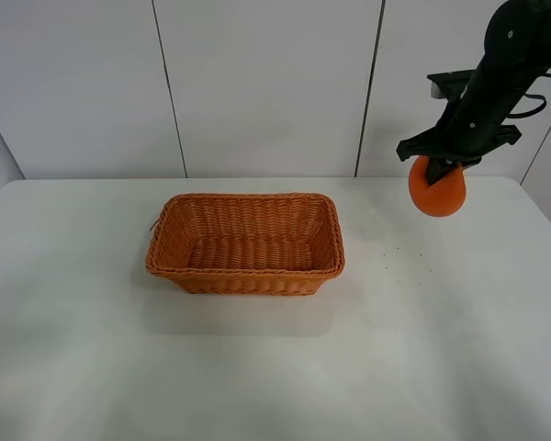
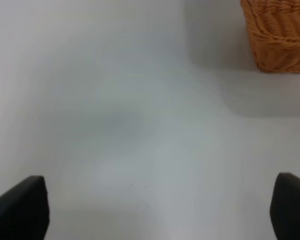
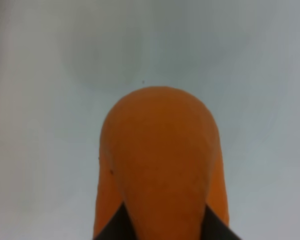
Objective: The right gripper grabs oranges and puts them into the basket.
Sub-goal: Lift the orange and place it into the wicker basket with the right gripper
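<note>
I need to set the orange down with my right gripper and release it on the basket's bottom, by the middle of its front side (image 1: pixel 237 247).
My right gripper (image 1: pixel 444 167) is shut on the orange (image 1: pixel 438 191) and holds it in the air above the table, to the right of the basket (image 1: pixel 246 242) and apart from it. In the right wrist view the orange (image 3: pixel 160 170) fills the middle, with the black finger bases below it and the white table under it. The woven orange-brown basket stands empty at the table's middle. Its corner also shows in the left wrist view (image 2: pixel 280 35). My left gripper (image 2: pixel 160 210) is open over bare table, its two black fingertips (image 2: pixel 20 210) wide apart.
The white table (image 1: pixel 275 367) spreads around the basket. A pale panelled wall (image 1: pixel 257 83) stands behind it.
</note>
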`<state>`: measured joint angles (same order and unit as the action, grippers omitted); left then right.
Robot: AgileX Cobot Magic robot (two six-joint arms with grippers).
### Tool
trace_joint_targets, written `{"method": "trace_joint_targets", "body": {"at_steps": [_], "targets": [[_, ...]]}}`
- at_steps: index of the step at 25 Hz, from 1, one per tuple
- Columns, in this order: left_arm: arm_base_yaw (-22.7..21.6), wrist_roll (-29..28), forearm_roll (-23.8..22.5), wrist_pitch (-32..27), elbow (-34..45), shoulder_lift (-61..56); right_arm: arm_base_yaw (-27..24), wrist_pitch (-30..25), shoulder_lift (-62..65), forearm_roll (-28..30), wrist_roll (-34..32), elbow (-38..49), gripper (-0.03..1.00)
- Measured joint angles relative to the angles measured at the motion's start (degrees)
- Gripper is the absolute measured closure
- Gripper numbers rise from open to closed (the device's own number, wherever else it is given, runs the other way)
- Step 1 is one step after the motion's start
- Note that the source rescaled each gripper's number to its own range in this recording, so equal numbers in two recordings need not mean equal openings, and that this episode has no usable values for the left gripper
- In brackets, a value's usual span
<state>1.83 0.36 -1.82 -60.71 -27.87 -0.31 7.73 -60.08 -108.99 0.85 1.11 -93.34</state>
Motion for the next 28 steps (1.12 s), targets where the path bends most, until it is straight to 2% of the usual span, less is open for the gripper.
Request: {"method": "trace_joint_targets", "body": {"at_steps": [4,14,17,21,25,27,28], "targets": [[0.0,0.0,0.0,0.0,0.0,0.0,3.11,-2.56,0.03,0.08,0.0,-2.6,0.97],[0.0,0.0,0.0,0.0,0.0,0.0,20.54,-2.0,-6.02,-0.15,-1.11,-17.01,0.97],[0.0,0.0,0.0,0.0,0.0,0.0,25.63,1.06,-10.07,-0.35,-1.11,-18.07,0.97],[0.0,0.0,0.0,0.0,0.0,0.0,30.22,8.16,-16.67,-0.85,-1.11,-18.12,0.97],[0.0,0.0,0.0,0.0,0.0,0.0,31.48,14.58,-22.87,-0.5,-1.11,-18.14,0.97],[0.0,0.0,0.0,0.0,0.0,0.0,31.48,15.75,-24.5,-0.31,-1.11,-18.14,0.96],[0.0,0.0,0.0,0.0,0.0,0.0,31.48,15.84,-24.94,-0.17,-1.11,-18.14,0.92]]}}
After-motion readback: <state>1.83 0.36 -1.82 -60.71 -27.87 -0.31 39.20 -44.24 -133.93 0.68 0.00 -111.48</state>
